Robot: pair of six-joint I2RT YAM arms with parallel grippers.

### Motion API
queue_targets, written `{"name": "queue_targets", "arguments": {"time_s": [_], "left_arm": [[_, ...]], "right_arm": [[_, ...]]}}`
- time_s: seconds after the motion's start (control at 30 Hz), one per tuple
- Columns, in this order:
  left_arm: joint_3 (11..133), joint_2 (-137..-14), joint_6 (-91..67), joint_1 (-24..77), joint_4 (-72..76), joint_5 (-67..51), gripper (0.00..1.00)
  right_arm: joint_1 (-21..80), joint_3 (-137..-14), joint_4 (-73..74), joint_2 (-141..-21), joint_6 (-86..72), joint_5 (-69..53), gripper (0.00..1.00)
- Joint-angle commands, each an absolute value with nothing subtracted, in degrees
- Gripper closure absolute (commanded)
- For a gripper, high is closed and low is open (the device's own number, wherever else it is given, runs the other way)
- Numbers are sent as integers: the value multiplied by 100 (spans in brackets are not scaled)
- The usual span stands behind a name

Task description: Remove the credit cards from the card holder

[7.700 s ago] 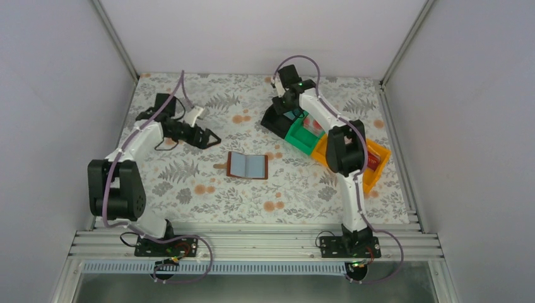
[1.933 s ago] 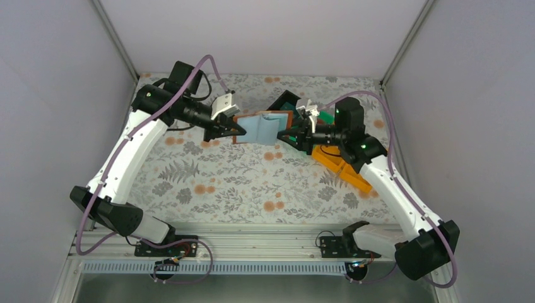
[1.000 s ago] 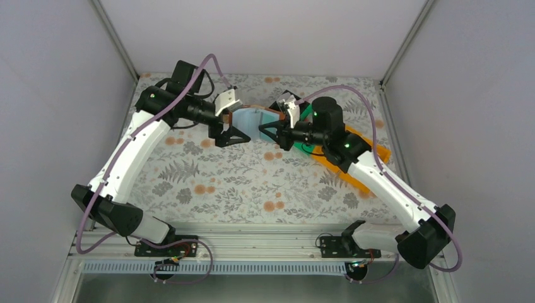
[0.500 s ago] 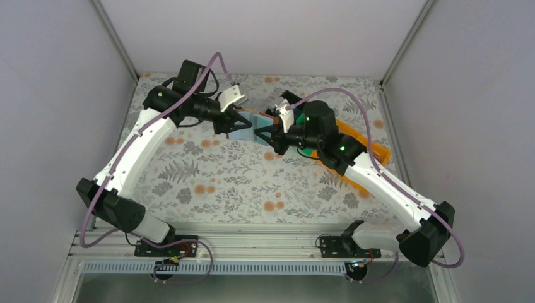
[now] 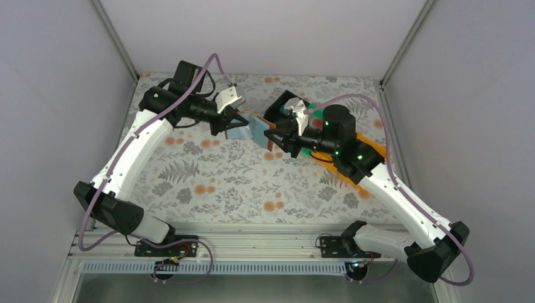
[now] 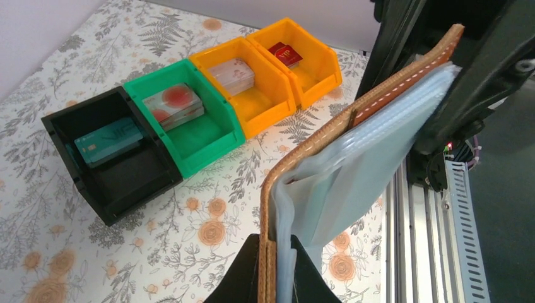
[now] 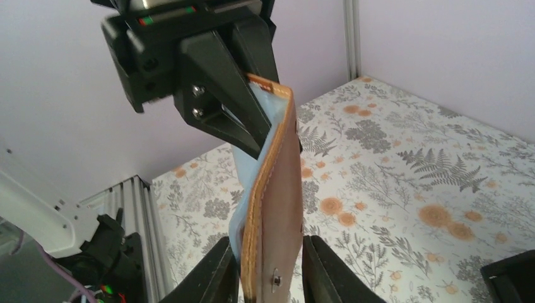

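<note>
The left gripper is pinching the card holder close to its fold, so while the right gripper holds it, the left gripper next takes the card holder nearer its outer edge (image 5: 226,132).
The card holder (image 5: 251,128), brown outside and pale blue-grey inside, hangs in the air between both arms, half folded. My left gripper (image 5: 235,120) is shut on one end of it; in the left wrist view its fingers (image 6: 246,274) pinch the brown cover and blue lining (image 6: 353,158) together. My right gripper (image 7: 266,252) stands open around the other end (image 7: 277,183), its fingers close beside both faces. Credit cards lie in the bins: a teal one (image 6: 107,142), a pale patterned one (image 6: 173,107), a pale one (image 6: 230,72) and a red one (image 6: 285,55). I see no card in the holder's slots.
A row of bins stands at the back right: black (image 6: 126,183), green (image 6: 208,142) and two orange (image 6: 265,110). From above, the black bin (image 5: 277,107) and an orange one (image 5: 371,146) show beside my right arm. Metal rails run along the table's near edge (image 5: 252,243).
My left gripper has closed onto the card holder's free end. My right gripper, which was clamped on the holder, has spread its fingers and shifted slightly right. The holder has folded narrower.
</note>
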State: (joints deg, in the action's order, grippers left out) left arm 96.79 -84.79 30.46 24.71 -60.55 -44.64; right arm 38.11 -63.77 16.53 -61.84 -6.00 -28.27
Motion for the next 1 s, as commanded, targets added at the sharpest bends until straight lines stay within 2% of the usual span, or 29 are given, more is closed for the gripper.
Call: {"name": "queue_targets", "arguments": {"time_s": [0.0, 0.13, 0.2, 0.33, 0.37, 0.47, 0.53, 0.73, 0.97], "left_arm": [[9755, -8436, 3139, 2448, -6110, -4658, 98], [9759, -8419, 3170, 2413, -6137, -4663, 98], [9755, -8426, 3183, 2402, -6149, -4701, 98], [9702, -8419, 3215, 2340, -6157, -4703, 96], [9668, -8411, 3209, 2295, -6139, -4644, 91], [9506, -8382, 3154, 1986, -5992, -4392, 64], [9391, -8372, 3075, 1636, -5839, -4273, 52], [9137, -8472, 2814, 625, -5356, -3802, 40], [9308, -8365, 2673, 324, -5182, -3479, 43]], "right_arm": [[3729, -6186, 1729, -6292, -655, -2894, 74], [3639, -5999, 1582, -6282, -699, -3090, 84], [3602, -5986, 1542, -6313, -705, -3221, 94], [3511, -5983, 1497, -6318, -711, -3378, 96], [3479, -5977, 1487, -6293, -724, -3403, 96], [3366, -5966, 1489, -6226, -774, -3483, 96], [3319, -5973, 1523, -6235, -822, -3518, 96], [3288, -6093, 1722, -6403, -1018, -3391, 96], [3278, -6761, 2462, -7100, -1604, -2060, 96]]}}
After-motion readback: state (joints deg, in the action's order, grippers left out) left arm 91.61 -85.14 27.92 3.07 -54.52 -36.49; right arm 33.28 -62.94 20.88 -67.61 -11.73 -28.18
